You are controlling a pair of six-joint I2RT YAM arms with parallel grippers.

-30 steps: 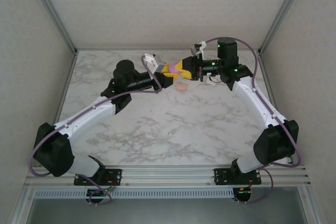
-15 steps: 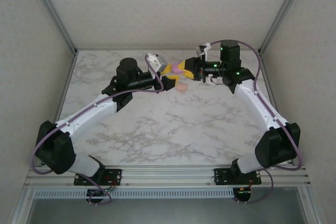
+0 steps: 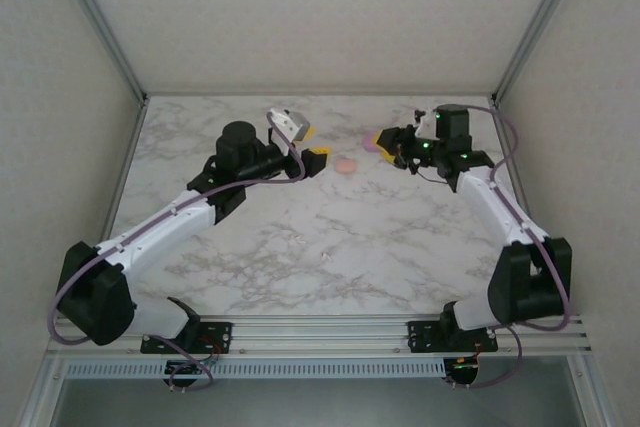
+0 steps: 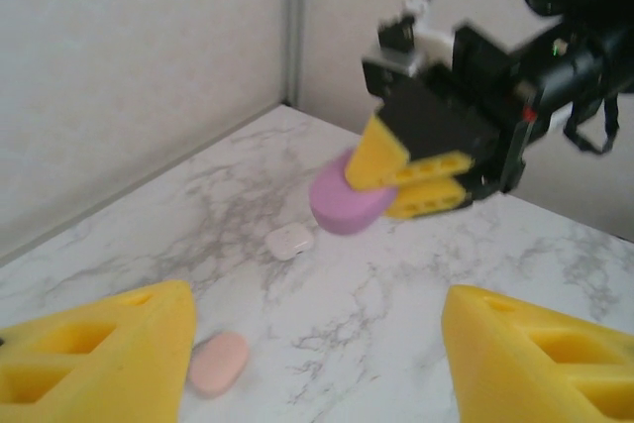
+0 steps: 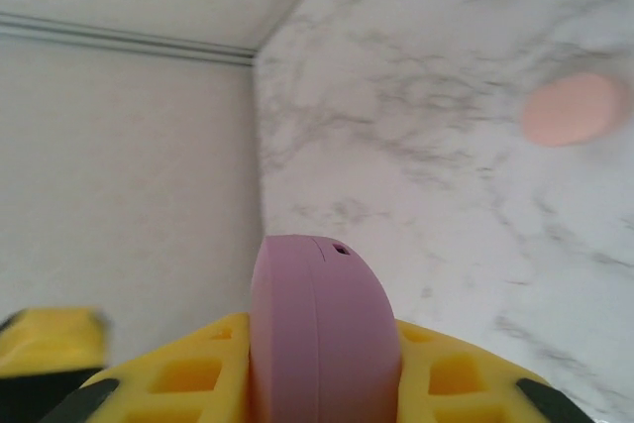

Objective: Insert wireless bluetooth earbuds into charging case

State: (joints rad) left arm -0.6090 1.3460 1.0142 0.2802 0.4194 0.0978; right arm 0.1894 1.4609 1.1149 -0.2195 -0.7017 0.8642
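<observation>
My right gripper has the purple charging case to place. Next, I set it down on the marble (image 3: 333, 184) just in front of the peach case.
My right gripper (image 3: 378, 140) is shut on a closed purple charging case (image 5: 322, 324), held on edge between the yellow fingers and lifted above the far table. The left wrist view shows that case (image 4: 347, 207) sticking out of the right gripper (image 4: 406, 170). My left gripper (image 3: 308, 142) stands open to its left, apart from it, with nothing between its fingers (image 4: 99, 354). A peach case (image 3: 346, 165) lies shut on the marble between the two grippers. Two tiny pale earbuds (image 3: 325, 258) lie mid-table, too small to make out further.
A small white case (image 4: 289, 241) rests on the marble beyond the peach case (image 4: 218, 364), just below the purple case in the left wrist view. The table's back edge and corner posts stand close behind both grippers. Bare marble (image 3: 330, 217) stretches toward the arm bases.
The left gripper has opened, let go of the purple case and drawn back to the left. The right gripper has pulled away to the right with the case in it.
</observation>
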